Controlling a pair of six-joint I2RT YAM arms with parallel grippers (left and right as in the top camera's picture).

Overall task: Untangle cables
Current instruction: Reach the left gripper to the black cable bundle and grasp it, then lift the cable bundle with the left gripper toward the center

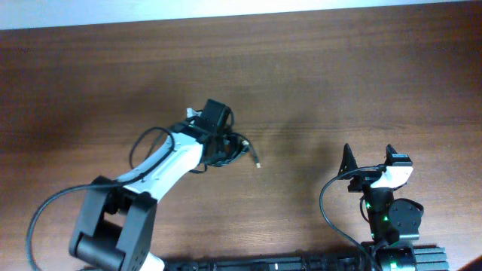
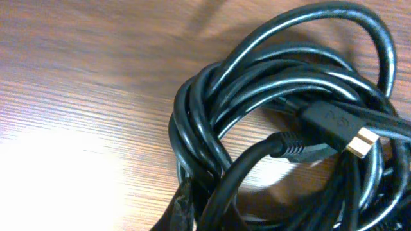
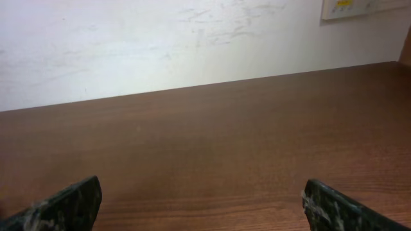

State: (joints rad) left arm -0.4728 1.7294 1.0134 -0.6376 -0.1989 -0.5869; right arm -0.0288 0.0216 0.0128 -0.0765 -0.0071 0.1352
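Observation:
My left gripper should open, as it pinches the plug's cord at the bundle's near edge, and take the coiled loops (image 2: 204, 119) before it lifts the bundle.
The cables (image 2: 257, 77) are a tangle of thin black cords filling the right of the left wrist view, with a gold-tipped plug (image 2: 359, 142) lying across them. My left gripper (image 2: 207, 217) is shut on cords at the bundle's near edge; one dark finger (image 2: 182, 208) shows beside them. From overhead the left gripper (image 1: 219, 140) covers most of the cables (image 1: 242, 145), and one plug end (image 1: 257, 163) trails to the right. My right gripper (image 1: 369, 160) stands open near the table's front right, far from the tangle, with nothing between its fingertips (image 3: 70, 206).
The brown wooden table (image 1: 339, 68) lies bare around the tangle. A thicker black wire (image 1: 45, 218) loops from the left arm's base, and another (image 1: 331, 214) curls beside the right arm. A pale wall (image 3: 192, 45) rises beyond the far edge.

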